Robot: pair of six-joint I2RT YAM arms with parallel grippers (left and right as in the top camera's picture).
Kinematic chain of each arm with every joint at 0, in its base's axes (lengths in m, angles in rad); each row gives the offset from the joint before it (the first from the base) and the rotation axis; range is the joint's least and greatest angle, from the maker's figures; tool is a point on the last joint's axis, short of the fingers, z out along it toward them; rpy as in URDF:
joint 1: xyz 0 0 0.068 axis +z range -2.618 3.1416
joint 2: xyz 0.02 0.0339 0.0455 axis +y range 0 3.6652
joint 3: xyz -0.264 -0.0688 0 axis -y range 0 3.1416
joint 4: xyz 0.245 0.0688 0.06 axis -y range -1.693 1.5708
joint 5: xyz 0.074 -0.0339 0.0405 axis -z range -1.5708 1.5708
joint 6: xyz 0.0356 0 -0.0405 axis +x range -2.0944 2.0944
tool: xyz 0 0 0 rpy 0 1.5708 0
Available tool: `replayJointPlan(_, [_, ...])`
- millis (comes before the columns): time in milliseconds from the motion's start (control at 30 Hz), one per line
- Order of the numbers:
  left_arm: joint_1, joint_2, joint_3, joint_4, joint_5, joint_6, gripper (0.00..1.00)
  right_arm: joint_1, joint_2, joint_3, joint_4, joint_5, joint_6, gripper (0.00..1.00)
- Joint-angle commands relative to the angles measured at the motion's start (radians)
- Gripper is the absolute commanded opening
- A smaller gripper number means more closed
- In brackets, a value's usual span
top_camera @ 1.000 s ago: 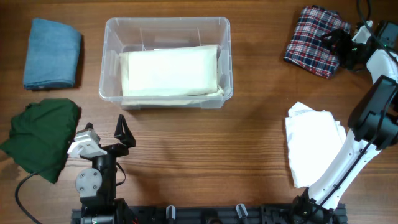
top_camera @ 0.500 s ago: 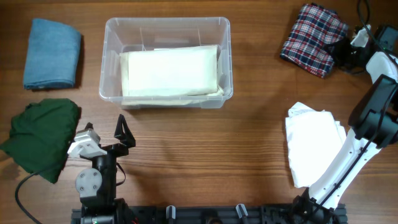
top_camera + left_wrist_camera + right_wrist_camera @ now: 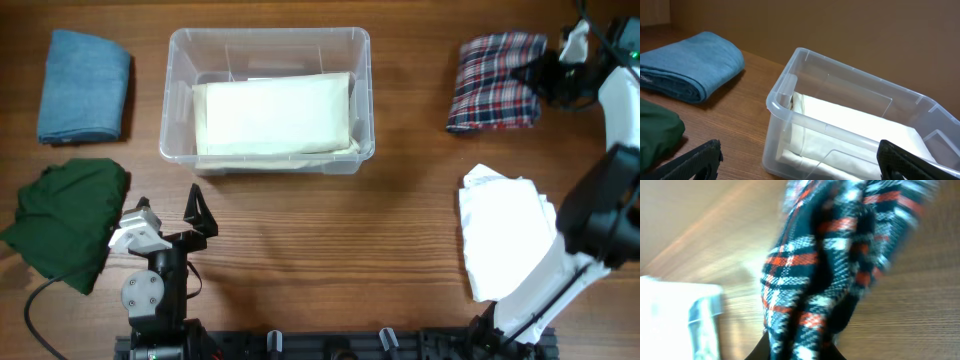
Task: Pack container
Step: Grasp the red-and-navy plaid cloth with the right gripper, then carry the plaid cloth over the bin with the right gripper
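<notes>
The plaid cloth will drop from my right gripper over the cream cloth, in the container's end point(image 3: 227, 97) nearest the blue towel.
The clear container point(image 3: 180, 150) stands at the back middle of the table with a folded cream cloth point(image 3: 272, 112) inside. The left wrist view shows the container point(image 3: 790, 95) close ahead. My left gripper point(image 3: 170, 222) rests open near the front left, nothing between its fingers point(image 3: 697, 160). At the far right my right gripper point(image 3: 535, 72) is shut on the right edge of a red, white and navy plaid cloth point(image 3: 495, 82). In the right wrist view the plaid cloth point(image 3: 830, 265) hangs blurred in front of the camera, hiding the fingertips.
A folded blue towel point(image 3: 84, 85) lies at the back left and a crumpled green cloth point(image 3: 68, 220) at the front left. A white cloth point(image 3: 505, 228) lies at the right, by the right arm's base. Bare wood separates container and plaid cloth.
My right gripper has shut on the plaid cloth and lifted it; the cloth has swung from a tilted lie to a squarer one. The left arm is still.
</notes>
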State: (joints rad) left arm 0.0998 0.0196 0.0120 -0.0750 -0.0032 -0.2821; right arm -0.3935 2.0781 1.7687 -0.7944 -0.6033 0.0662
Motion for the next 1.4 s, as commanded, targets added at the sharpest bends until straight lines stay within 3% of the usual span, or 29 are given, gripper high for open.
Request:
replayJointPlan(0, [-0.005,-0.005,-0.006,0.003,-0.010,0.016,1.00,0.057,-0.203,0.006,-0.024,-0.026,-0.039,0.04])
replayJointPlan(200, [-0.005,-0.005,-0.006,0.003,-0.010,0.016,1.00,0.196,-0.401,0.006,-0.058,-0.026,-0.017,0.04])
replayJointPlan(400, [-0.005,-0.005,-0.006,0.003,-0.010,0.017,1.00,0.419,-0.474,0.006,-0.004,-0.026,0.157,0.04])
replayJointPlan(833, [-0.005,-0.005,-0.006,0.003,-0.010,0.016,1.00,0.871,-0.268,0.006,0.340,0.147,0.545,0.04])
replayJointPlan(1367, [-0.005,-0.005,-0.006,0.003,-0.010,0.016,1.00,1.006,0.061,0.006,0.721,0.159,0.730,0.04])
